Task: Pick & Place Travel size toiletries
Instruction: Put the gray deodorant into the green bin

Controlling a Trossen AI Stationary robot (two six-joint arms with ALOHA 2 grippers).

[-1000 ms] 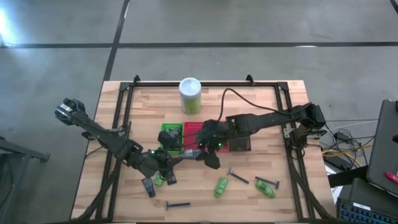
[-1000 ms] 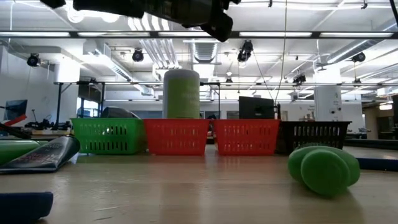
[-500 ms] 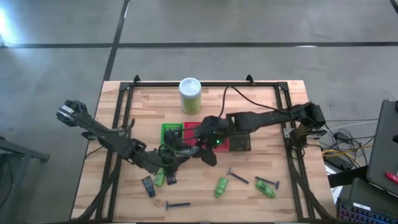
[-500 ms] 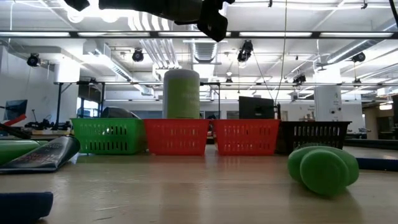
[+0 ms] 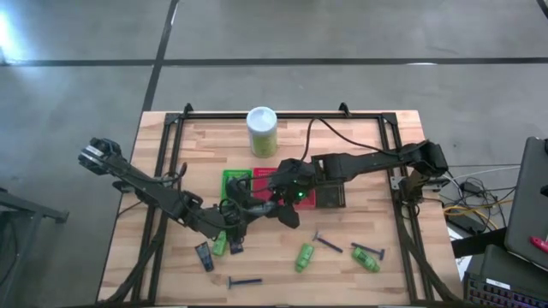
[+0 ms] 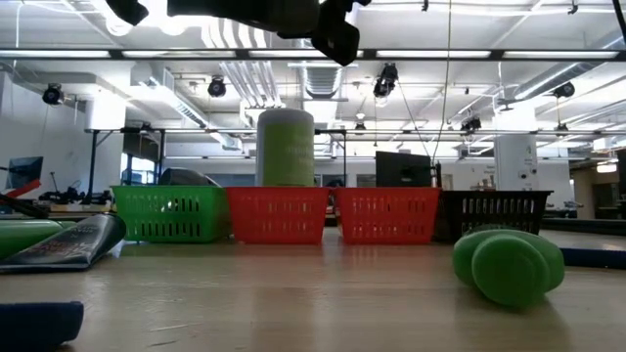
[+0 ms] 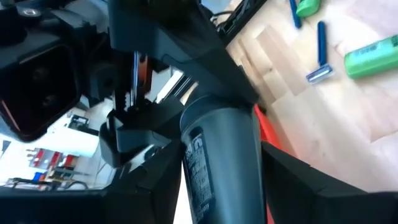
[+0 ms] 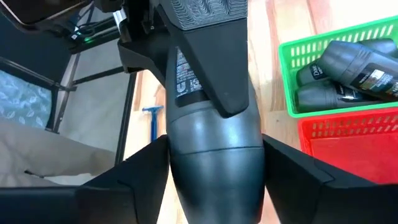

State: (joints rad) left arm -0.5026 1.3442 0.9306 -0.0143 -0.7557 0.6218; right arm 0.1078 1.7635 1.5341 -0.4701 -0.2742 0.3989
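My left gripper will set the grey deodorant free in the green basket (image 5: 232,190), so that the deodorant ends up with the other grey deodorants.
A grey squeeze tube (image 5: 260,208) hangs in the air just in front of the basket row, between my two grippers. My left gripper (image 5: 243,210) comes from the table's left and my right gripper (image 5: 279,205) from the right; both are shut on the tube. Loose on the wood lie green tubes (image 5: 304,255) (image 5: 366,260), blue razors (image 5: 328,243) (image 5: 244,281), and small dark and green tubes (image 5: 218,246). Dark tubes (image 8: 348,68) lie in the green basket (image 5: 237,184). My left gripper pinches the tube's body (image 7: 214,168) at the end away from the cap, one finger on either side, coming about level from the table's left, fingers along the tube. The tube is lifted clear. My right gripper pinches the tube's wide cap end (image 8: 214,168) between its two fingers, coming from the table's right, along the tube. A left finger (image 8: 211,62) lies over the tube's far half. The tube sits roughly level above the table.
The white-and-green canister (image 5: 262,130) stands behind the baskets. Red baskets (image 5: 265,180) (image 5: 305,197) and a dark basket (image 5: 332,195) continue the row. The low view shows a green tube (image 6: 509,266) near the camera. Bare wood lies on the table's far left and far right.
My left gripper has moved from above the small tubes toward the table's right and a little toward the far edge, meeting the grey tube at my right gripper. My right gripper has shifted slightly toward the left. The tube stays in the air.
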